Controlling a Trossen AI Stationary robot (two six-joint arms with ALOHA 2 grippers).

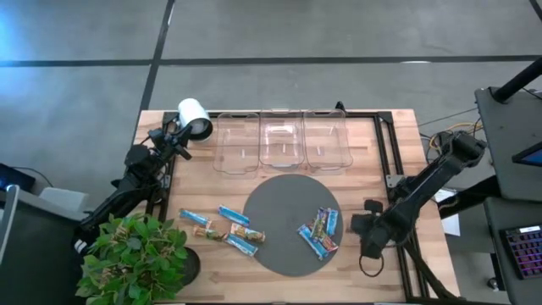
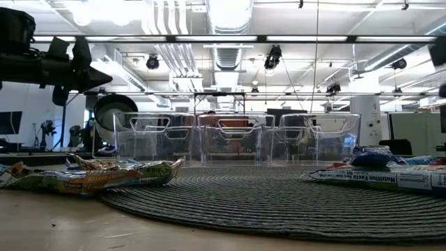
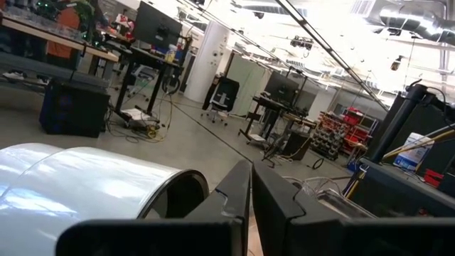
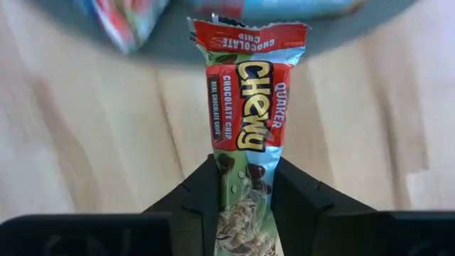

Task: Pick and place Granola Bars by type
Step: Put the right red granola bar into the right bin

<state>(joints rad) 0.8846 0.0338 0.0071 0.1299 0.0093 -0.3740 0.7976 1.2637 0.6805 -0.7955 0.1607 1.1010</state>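
Observation:
My right gripper has the granola bar over bare wood beside the grey mat. Next, I put it down in the clear end bin (image 1: 321,152) farthest from the white container.
My right gripper (image 4: 245,167) is shut on a granola bar (image 4: 245,107) with a red and green wrapper. In the high view this gripper (image 1: 367,233) hangs over bare wood just right of the grey round mat (image 1: 271,212). Several bars (image 1: 318,233) lie flat on the mat's right part, and several more (image 1: 233,229) lie on the wood to its left. My left gripper (image 3: 250,195) is shut and holds nothing; it waits at the far left (image 1: 179,140) beside a white hollow container, open at one end (image 1: 194,117). My right gripper pinches the bar between its two fingers (image 4: 206,192) at the green end (image 4: 245,195), one finger on each long edge, and the wrapper is squeezed narrow there. The fingers point steeply down and lie across the bar. The red end (image 4: 245,35) sticks out sideways from them, toward the mat's edge.
Three clear bins (image 1: 282,140) stand in a row at the table's far side. A potted plant (image 1: 135,254) sits at the near left corner. A black frame rail (image 1: 391,152) runs along the table's right side.

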